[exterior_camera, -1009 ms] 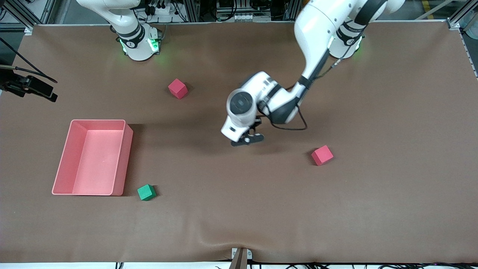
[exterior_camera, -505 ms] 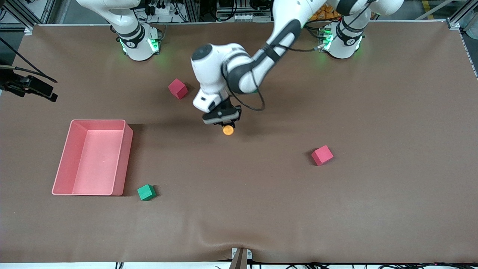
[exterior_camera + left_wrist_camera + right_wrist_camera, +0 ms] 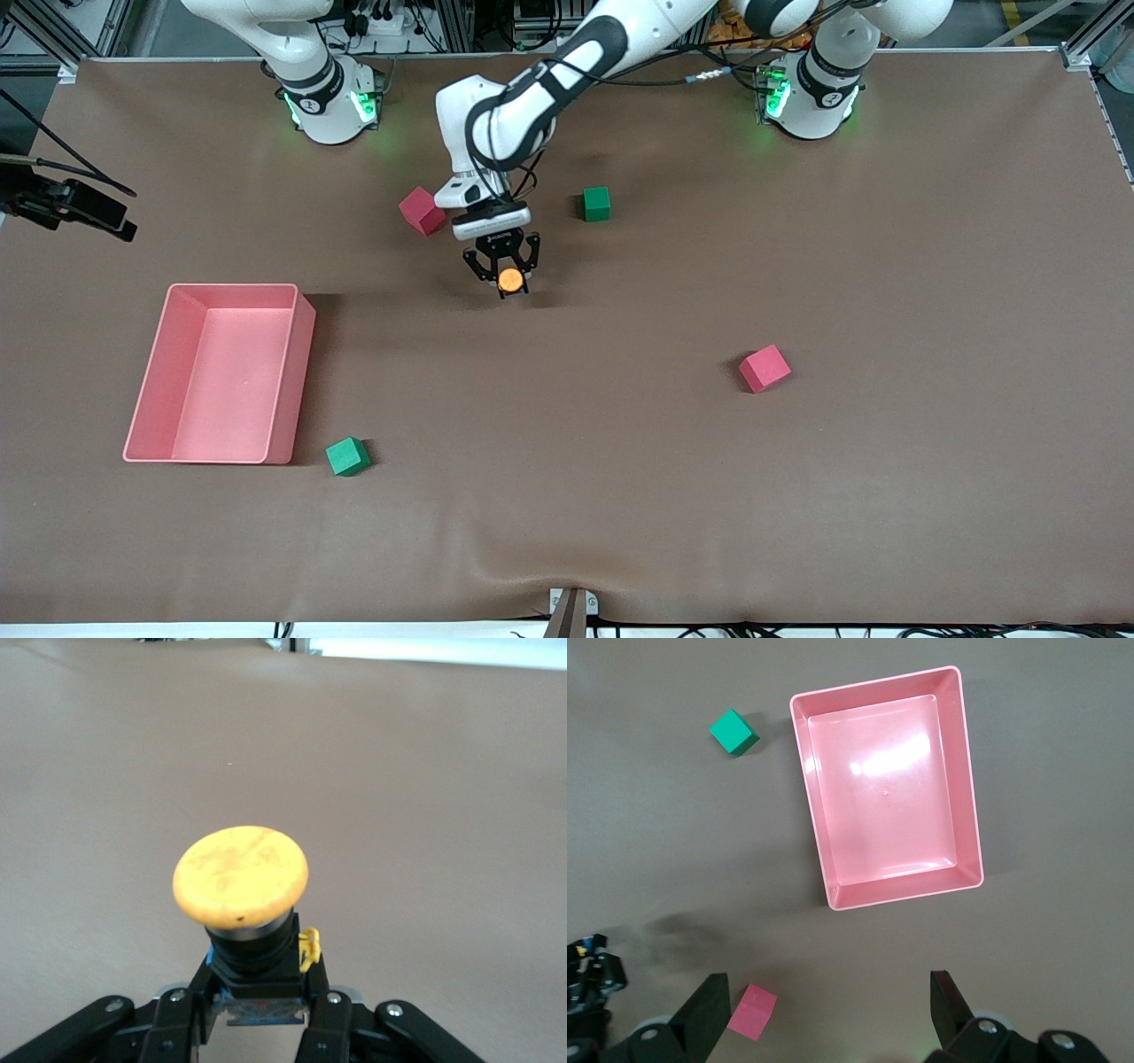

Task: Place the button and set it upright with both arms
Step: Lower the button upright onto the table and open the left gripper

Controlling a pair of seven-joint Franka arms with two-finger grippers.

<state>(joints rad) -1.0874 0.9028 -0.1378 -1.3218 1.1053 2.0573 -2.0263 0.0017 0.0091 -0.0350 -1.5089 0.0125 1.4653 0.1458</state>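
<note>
Next, my left gripper releases the button on bare table point(image 3: 527, 309) between the red cubes, almost level with the near edge of the pink tray.
The button point(image 3: 509, 280) has a round orange cap on a black body. My left gripper point(image 3: 507, 273) is shut on that black body, over bare table close to a red cube point(image 3: 422, 210). In the left wrist view the orange cap of the button point(image 3: 241, 873) points away from the wrist, and the black fingers point(image 3: 316, 988) clamp the body from both sides. My right gripper point(image 3: 830, 992) shows at the left edge of the front view. In its own wrist view it hangs open and empty high above the table, with the red cube point(image 3: 752, 1012) below it.
A pink tray point(image 3: 297, 381) stands toward the right arm's end, also seen as the pink tray point(image 3: 873, 680). One green cube point(image 3: 347, 456) lies by the tray's near corner, and another green cube point(image 3: 596, 203) lies near the held button. A second red cube point(image 3: 765, 368) lies toward the left arm's end.
My left arm has swung toward the right arm's end and toward the bases, carrying the button. The orange cap came into view, and a green cube the arm had covered now shows.
</note>
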